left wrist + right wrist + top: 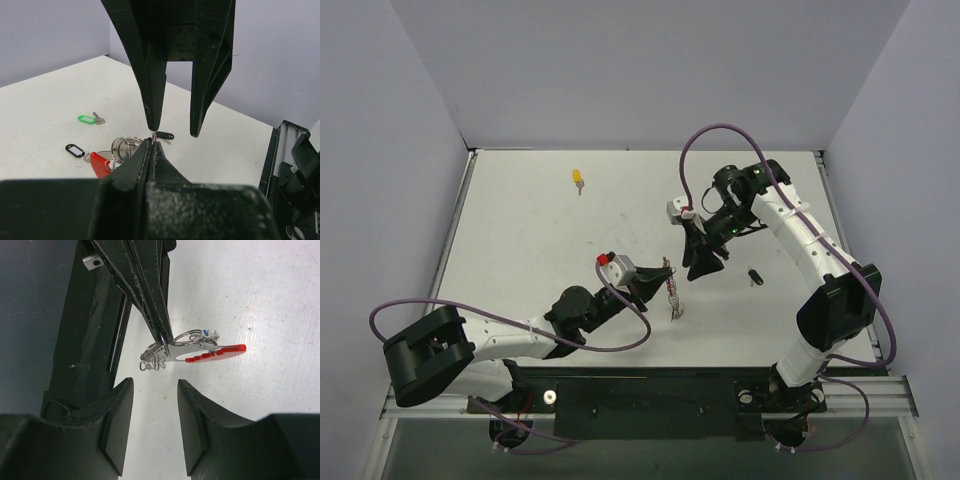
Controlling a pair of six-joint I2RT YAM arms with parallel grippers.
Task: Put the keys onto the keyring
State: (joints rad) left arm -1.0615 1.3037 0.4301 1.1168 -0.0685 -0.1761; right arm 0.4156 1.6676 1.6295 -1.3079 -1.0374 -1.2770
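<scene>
The keyring hangs only from my left fingers, so next my right gripper pinches the part of the keyring [166, 351] just above them before my left gripper opens to regrip.
My left gripper [153, 144] is shut on a thin strand of the keyring [192, 342], a bunch of silver rings with a red piece [100, 163] that hangs above the table. In the top view this gripper [656, 284] is at mid-table with the keyring [672, 300] below its tips. My right gripper [155, 385] is open and empty, just above and beside the keyring, its fingers [150, 75] hanging over the left tips. A yellow key [579, 180] lies far back. On the table I also see a black key [754, 276] and a green key [88, 119].
A small black-outlined tag [74, 148] lies next to the keyring. The black rail [650, 395] with both arm bases runs along the near edge of the white table [520, 250]. Grey walls close in the back and the sides.
</scene>
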